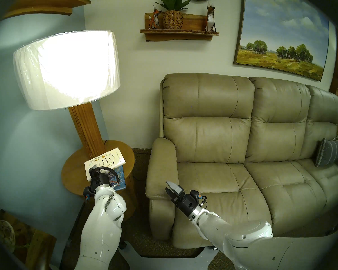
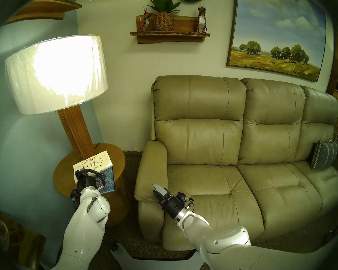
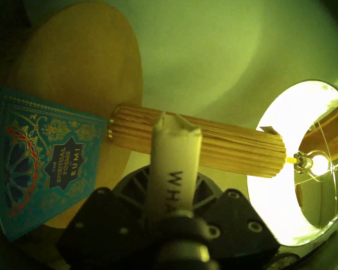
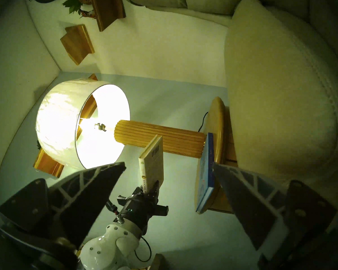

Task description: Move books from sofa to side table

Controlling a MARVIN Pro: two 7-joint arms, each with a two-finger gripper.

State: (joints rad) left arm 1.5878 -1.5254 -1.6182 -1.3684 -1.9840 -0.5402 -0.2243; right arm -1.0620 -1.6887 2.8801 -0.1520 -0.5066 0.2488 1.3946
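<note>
My left gripper is holding the white book tilted above the table. It will let go of it on top of the blue RUMI book (image 1: pixel 113 175) (image 3: pixel 44 165).
The turquoise-blue "RUMI" book (image 1: pixel 120 178) (image 3: pixel 47 156) lies flat on the round wooden side table (image 1: pixel 72 172) (image 4: pixel 217 117). My left gripper (image 1: pixel 92 170) (image 4: pixel 151 187) is shut on the near end of the white "WHAT THE AMISH TEACH US" book (image 1: pixel 105 159) (image 3: pixel 174 166). It holds that book tilted in the air above the table and the blue book, clear of both in the right wrist view (image 4: pixel 152 162). My right gripper (image 1: pixel 169 187) is open and empty, over the near arm of the tan sofa (image 1: pixel 213 176). No book shows on the sofa.
A lit lamp with a wide white shade (image 1: pixel 66 69) and a ribbed wooden post (image 1: pixel 86 131) stands on the table's far side, close behind the held book. A grey striped pillow (image 1: pixel 327 154) sits at the sofa's far right. A wall shelf (image 1: pixel 179 32) hangs above.
</note>
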